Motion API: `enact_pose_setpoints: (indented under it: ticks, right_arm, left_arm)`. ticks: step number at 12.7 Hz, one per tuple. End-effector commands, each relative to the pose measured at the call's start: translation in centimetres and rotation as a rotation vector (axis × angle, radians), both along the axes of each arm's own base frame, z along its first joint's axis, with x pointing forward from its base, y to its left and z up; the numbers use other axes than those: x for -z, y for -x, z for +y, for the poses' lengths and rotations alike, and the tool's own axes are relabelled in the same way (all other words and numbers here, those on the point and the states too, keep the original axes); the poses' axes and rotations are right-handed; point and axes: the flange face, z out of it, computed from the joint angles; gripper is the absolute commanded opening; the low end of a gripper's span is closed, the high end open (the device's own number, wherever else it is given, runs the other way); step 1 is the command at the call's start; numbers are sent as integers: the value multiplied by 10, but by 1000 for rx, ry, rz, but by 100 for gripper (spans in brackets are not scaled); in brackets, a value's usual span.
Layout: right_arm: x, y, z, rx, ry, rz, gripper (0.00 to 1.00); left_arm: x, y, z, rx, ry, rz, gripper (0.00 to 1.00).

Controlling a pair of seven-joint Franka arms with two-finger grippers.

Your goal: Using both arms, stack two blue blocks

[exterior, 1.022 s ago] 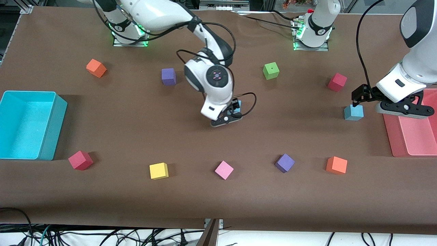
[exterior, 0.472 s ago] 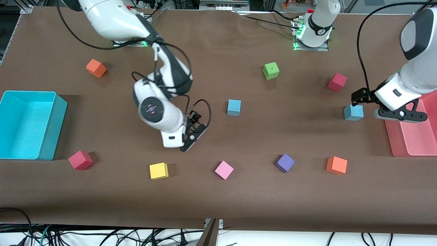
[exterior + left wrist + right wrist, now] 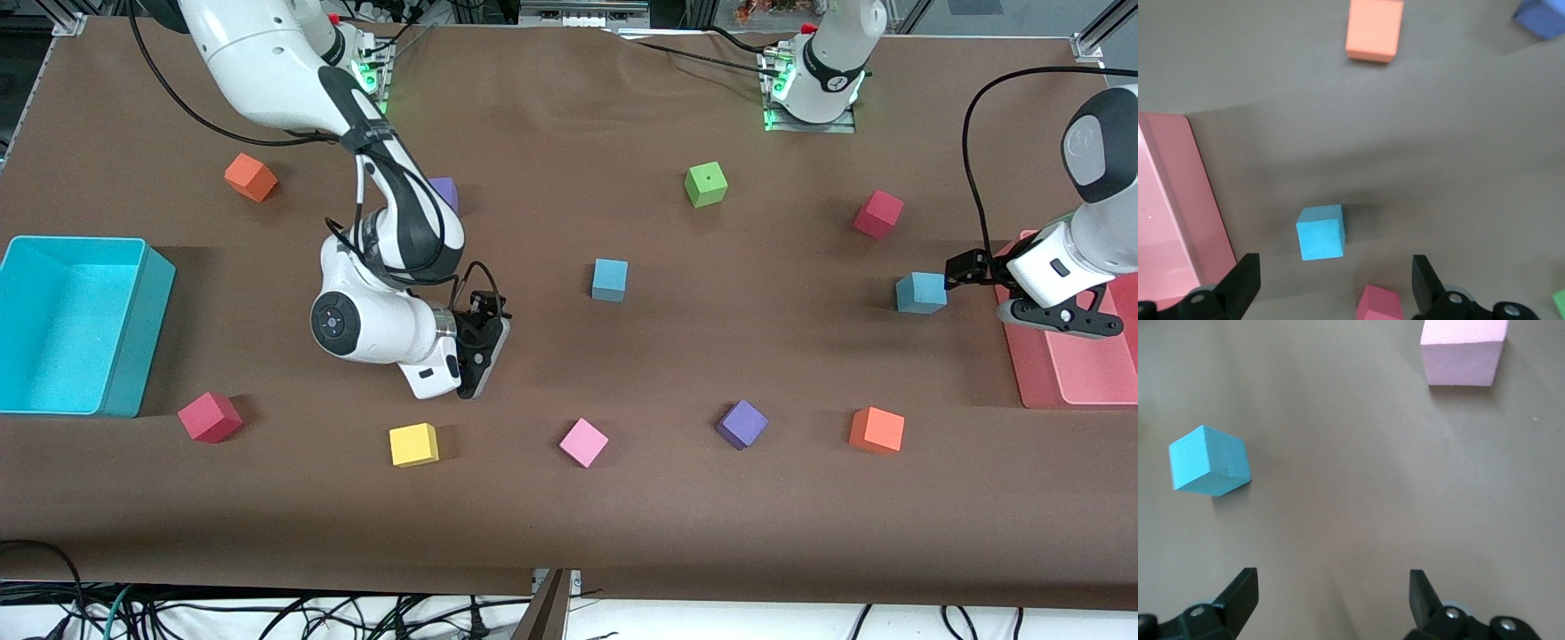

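The blue block (image 3: 921,293) (image 3: 1321,233) lies beside the pink tray. My left gripper should close on opposite sides of it.
Two sky-blue blocks lie apart on the brown table. One blue block (image 3: 610,280) sits mid-table and shows in the right wrist view (image 3: 1210,461). The other blue block (image 3: 921,292) lies toward the left arm's end, beside a pink tray, and shows in the left wrist view (image 3: 1321,232). My left gripper (image 3: 965,267) is open and empty, just beside that block on the tray's side (image 3: 1335,290). My right gripper (image 3: 494,338) is open and empty (image 3: 1331,603), over bare table well away from the mid-table block.
A cyan bin (image 3: 71,324) stands at the right arm's end and a pink tray (image 3: 1076,356) at the left arm's end. Coloured cubes are scattered: pink (image 3: 583,442), yellow (image 3: 413,444), purple (image 3: 741,423), orange (image 3: 877,429), red (image 3: 878,213), green (image 3: 706,184).
My right gripper has left the mid-table blue block and swung toward the right arm's end. My left gripper has come down closer to the other blue block.
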Motion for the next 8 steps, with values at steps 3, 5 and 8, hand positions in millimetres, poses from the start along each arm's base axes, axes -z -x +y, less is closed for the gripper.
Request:
enact_pose_setpoints:
  ticks: [3,5,8]
  right_arm:
    - [58,33,-12,-15,-296,-78,100]
    - [74,45,-15,-46,-393,-125,100]
    - [92,60,-3,-102,-527,-171,100]
  left_arm:
    - [59,73,30,30,17,-69,100]
    - [74,77,32,-13,50,-90,100]
    - [101,75,38,-51,85,-63,100]
